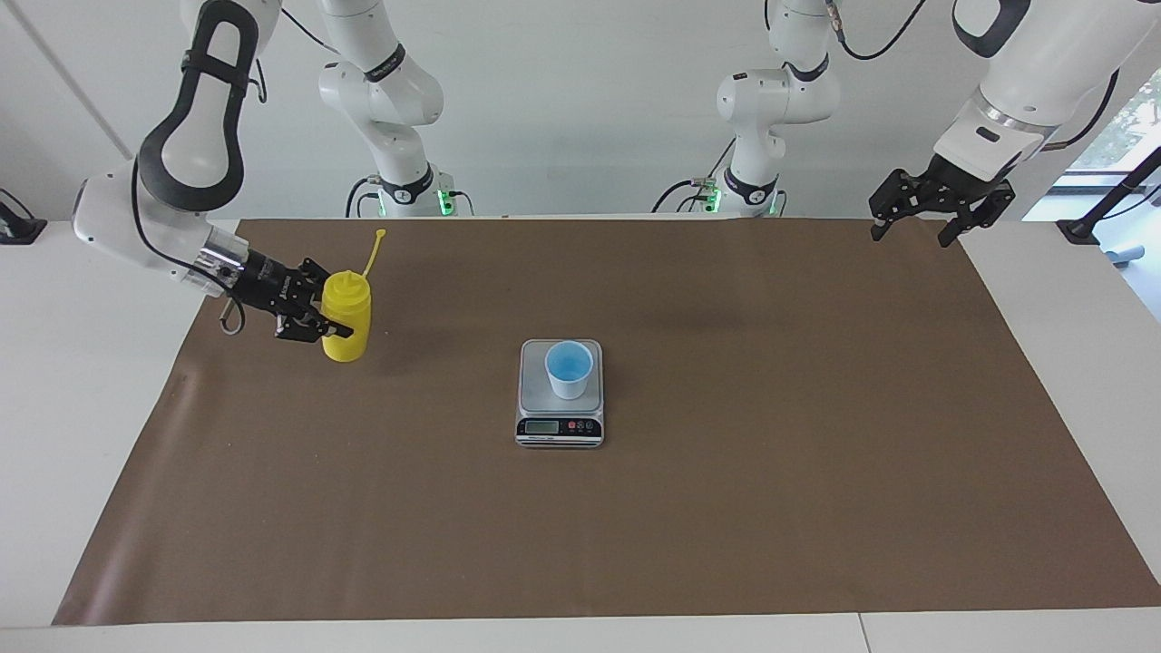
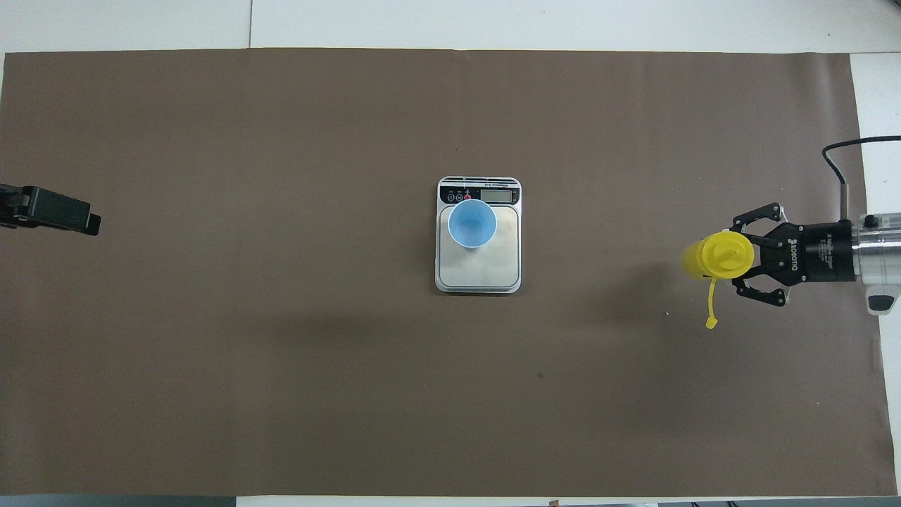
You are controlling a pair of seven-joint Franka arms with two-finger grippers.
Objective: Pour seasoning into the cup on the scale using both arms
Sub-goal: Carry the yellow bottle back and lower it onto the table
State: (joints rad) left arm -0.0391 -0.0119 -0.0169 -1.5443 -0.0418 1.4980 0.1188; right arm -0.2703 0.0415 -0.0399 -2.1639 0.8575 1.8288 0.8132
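I need to set the yellow squeeze bottle down on my right gripper's end of the brown mat (image 2: 681,267), so that it is level with the scale. The bottle is still held above the brown mat.
The yellow squeeze bottle (image 1: 347,317) is held above the brown mat toward the right arm's end of the table, its cap strap (image 1: 372,252) sticking up. My right gripper (image 1: 334,319) reaches in at a downward slant and is shut on the bottle's side; the overhead view shows the gripper (image 2: 735,257) with a finger on each side of the bottle (image 2: 711,257). The pale blue cup (image 1: 569,368) stands upright on the steel platform of the scale (image 1: 560,426) at mid-table. It also shows in the overhead view (image 2: 472,222). My left gripper (image 1: 910,238) hangs open and empty over the middle of the mat's edge at the left arm's end.
A brown mat (image 1: 771,472) covers most of the white table. My two white arms stand on green-lit bases (image 1: 408,190) along the robots' edge. The scale's display faces away from the robots.
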